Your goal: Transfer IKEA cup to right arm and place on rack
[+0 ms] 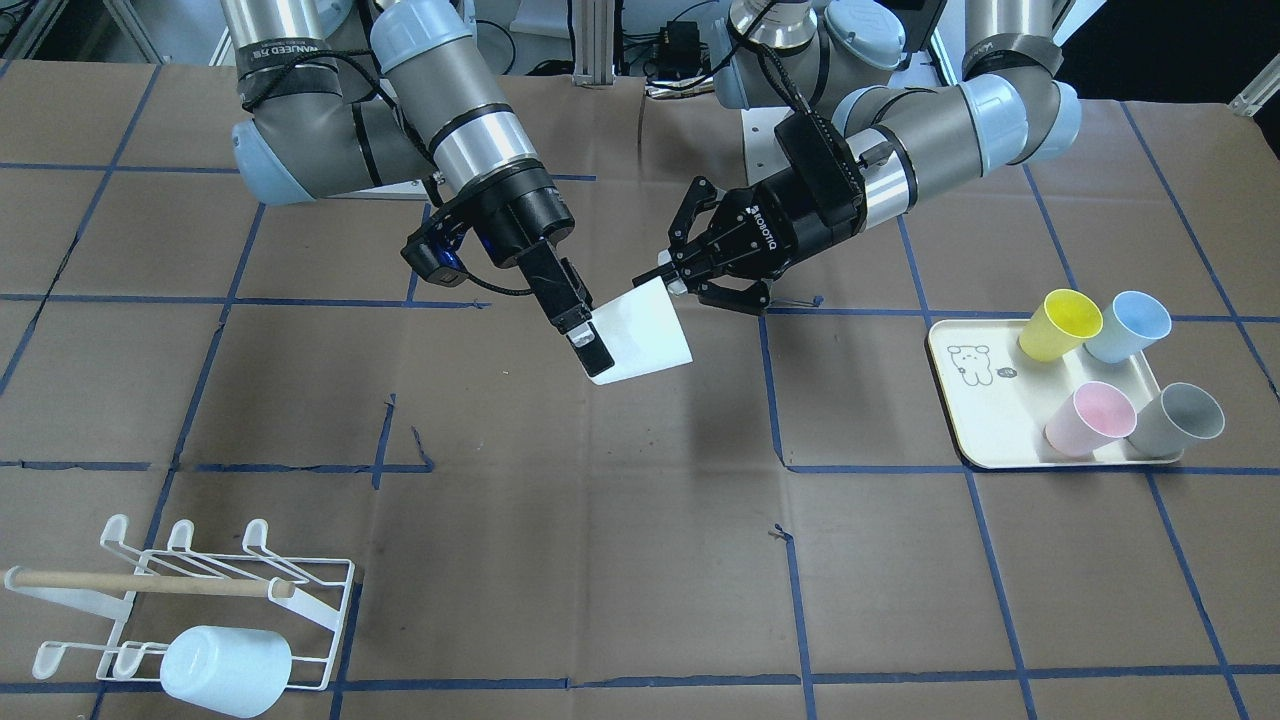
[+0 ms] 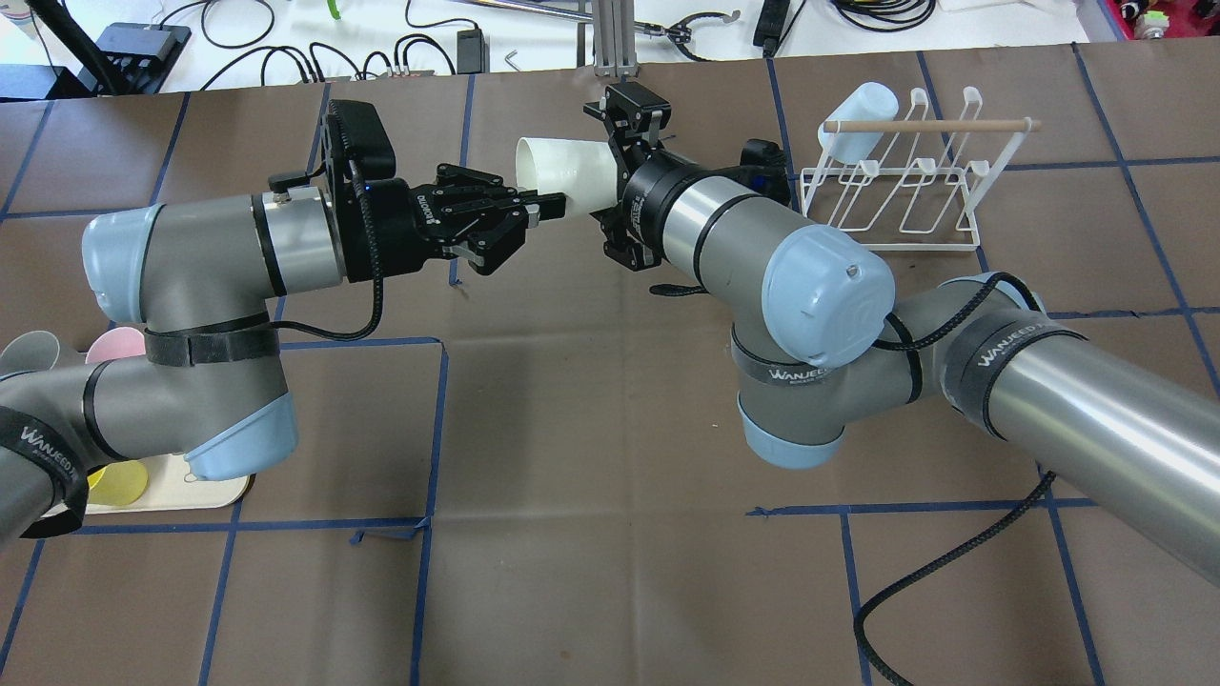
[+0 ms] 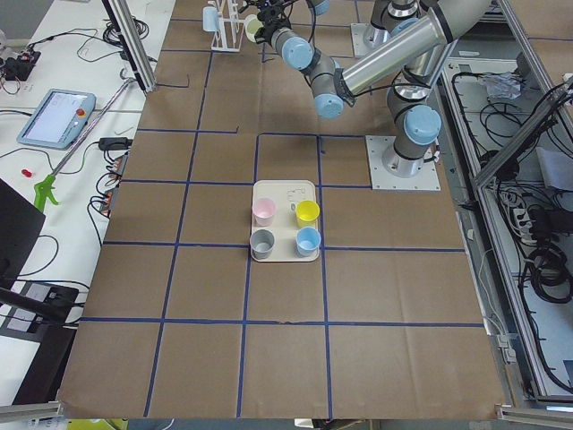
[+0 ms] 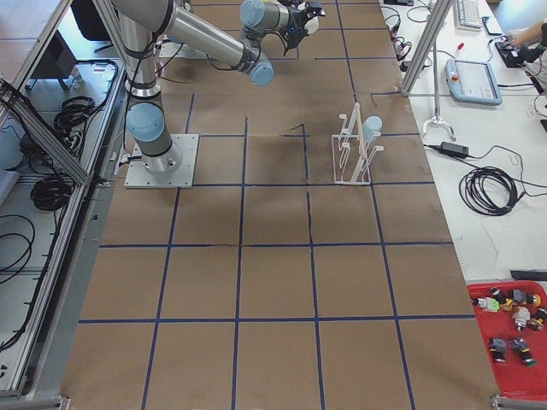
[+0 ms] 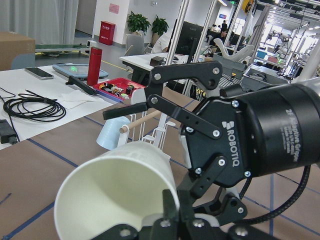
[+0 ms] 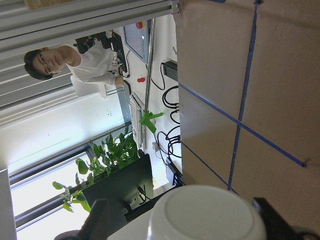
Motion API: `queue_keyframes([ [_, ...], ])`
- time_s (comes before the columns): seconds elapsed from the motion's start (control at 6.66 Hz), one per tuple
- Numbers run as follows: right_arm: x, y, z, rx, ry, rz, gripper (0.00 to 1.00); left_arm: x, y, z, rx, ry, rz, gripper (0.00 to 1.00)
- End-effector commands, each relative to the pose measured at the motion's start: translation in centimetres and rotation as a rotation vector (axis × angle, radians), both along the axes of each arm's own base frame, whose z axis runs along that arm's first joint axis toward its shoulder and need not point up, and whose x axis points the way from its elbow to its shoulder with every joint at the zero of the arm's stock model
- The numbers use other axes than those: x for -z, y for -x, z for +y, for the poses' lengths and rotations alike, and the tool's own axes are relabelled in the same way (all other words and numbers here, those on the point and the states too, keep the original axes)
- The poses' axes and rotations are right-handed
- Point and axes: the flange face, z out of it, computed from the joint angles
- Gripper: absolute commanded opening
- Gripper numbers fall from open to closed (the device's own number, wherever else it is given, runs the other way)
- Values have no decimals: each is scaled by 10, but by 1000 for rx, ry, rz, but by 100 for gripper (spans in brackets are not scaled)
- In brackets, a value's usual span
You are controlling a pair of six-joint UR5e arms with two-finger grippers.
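Observation:
The robot's right gripper will close on the sides of the white IKEA cup point(image 1: 617, 343) point(image 6: 154, 225) near its base, because the left gripper holds the cup's rim.
The white IKEA cup point(image 1: 645, 335) hangs tilted above the table's middle, between both arms. My left gripper point(image 1: 668, 284) is shut on its rim, and the left wrist view shows the cup's open mouth point(image 5: 115, 195) facing the camera. My right gripper point(image 1: 598, 345) straddles the cup's base end with its jaws apart. The right wrist view shows the round base point(image 6: 207, 215) between the spread fingers, with a gap on the left side only. The white wire rack point(image 1: 200, 590) with its wooden dowel stands far off on the right arm's side point(image 2: 896, 181).
A pale blue cup point(image 1: 225, 668) sits upside down on one end of the rack. A cream tray point(image 1: 985, 420) on the left arm's side carries yellow point(image 1: 1060, 322), blue point(image 1: 1128, 325), pink point(image 1: 1090, 418) and grey point(image 1: 1178, 418) cups.

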Motion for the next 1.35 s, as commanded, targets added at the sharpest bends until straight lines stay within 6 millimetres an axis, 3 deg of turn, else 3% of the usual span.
queue_keyframes([
  [0.0, 0, -6, 5, -14, -2, 1, 99, 0, 0, 0, 0, 0, 0, 0],
  [0.45, -1, -9, 7, -23, 1, -2, 98, 0, 0, 0, -2, -6, 2, 0],
  [0.75, 0, -9, 7, -30, 3, -3, 73, -1, 0, 0, -2, -5, 4, 1],
  [1.05, 0, -9, 7, -30, 1, -2, 61, -1, 0, 0, -2, -6, 4, 2],
  [1.2, 0, -9, 7, -30, 1, -2, 51, -1, 0, 0, -2, -5, 4, 9],
])
